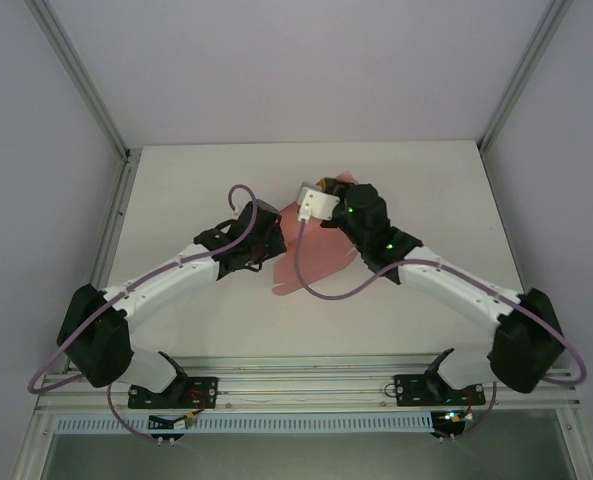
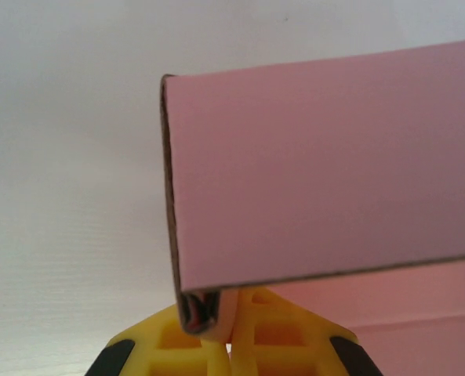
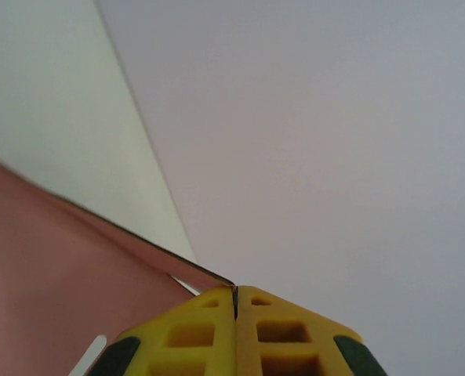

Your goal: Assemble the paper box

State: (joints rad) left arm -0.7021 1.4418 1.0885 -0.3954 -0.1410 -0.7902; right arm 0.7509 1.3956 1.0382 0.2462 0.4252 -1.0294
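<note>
Right fingertips barely reach the pink card's edge; right gripper should open, then grip the card's far corner [image 1: 348, 176] deeper.
The paper box [image 1: 311, 258] is a pink card sheet, partly folded, lying mid-table between my two arms. In the left wrist view one pink panel [image 2: 326, 172] stands upright, and my left gripper [image 2: 230, 304] is shut on the folded corner at its lower left. In the top view that left gripper [image 1: 273, 243] sits at the sheet's left side. My right gripper [image 3: 235, 292] is shut too, with the thin edge of the pink card [image 3: 52, 266] running into the seam between its yellow fingers. From above, the right gripper [image 1: 327, 186] is at the sheet's far edge.
The white table [image 1: 196, 190] is bounded by metal posts [image 1: 81, 85] and pale walls on the left, right and back. A purple cable [image 1: 316, 285] from the right arm loops over the sheet. Both arm bases stand at the near edge.
</note>
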